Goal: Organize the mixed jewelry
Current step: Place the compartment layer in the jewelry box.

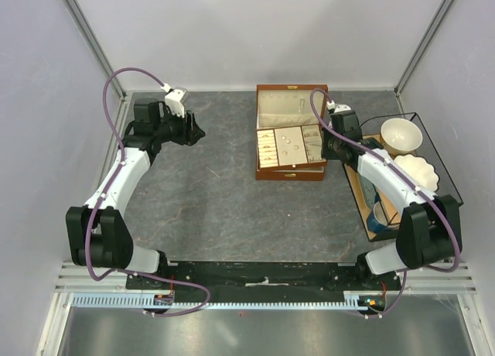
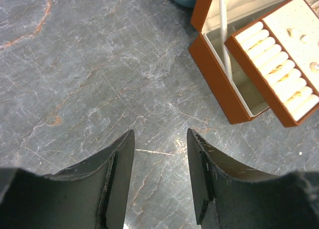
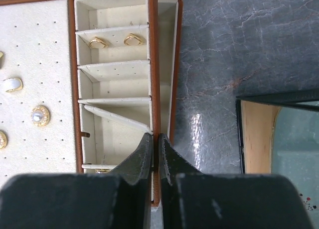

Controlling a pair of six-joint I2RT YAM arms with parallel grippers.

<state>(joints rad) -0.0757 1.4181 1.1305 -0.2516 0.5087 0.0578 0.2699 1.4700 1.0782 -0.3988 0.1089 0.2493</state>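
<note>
I will release the cream tray from my right gripper, seated down inside the base of the brown wooden box (image 1: 288,151).
The brown wooden box (image 1: 290,108) stands open at the back centre, its lid up. Its cream tray (image 1: 290,145) sits over the base and holds the mixed jewelry (image 1: 286,142). In the right wrist view, two gold rings (image 3: 98,42) lie in a side compartment and pearl and gold pieces (image 3: 40,115) sit on the dotted pad. My right gripper (image 3: 155,138) is shut on the tray's brown side wall (image 3: 153,64) at the box's right side (image 1: 325,148). My left gripper (image 2: 159,139) (image 1: 197,130) is open and empty over bare table, left of the box.
A black wire basket (image 1: 452,182) at the right holds two white bowls (image 1: 401,135), a blue cup and a wooden board. Its rim (image 3: 279,97) lies close to my right gripper. The tray's ring rolls (image 2: 274,64) show in the left wrist view.
</note>
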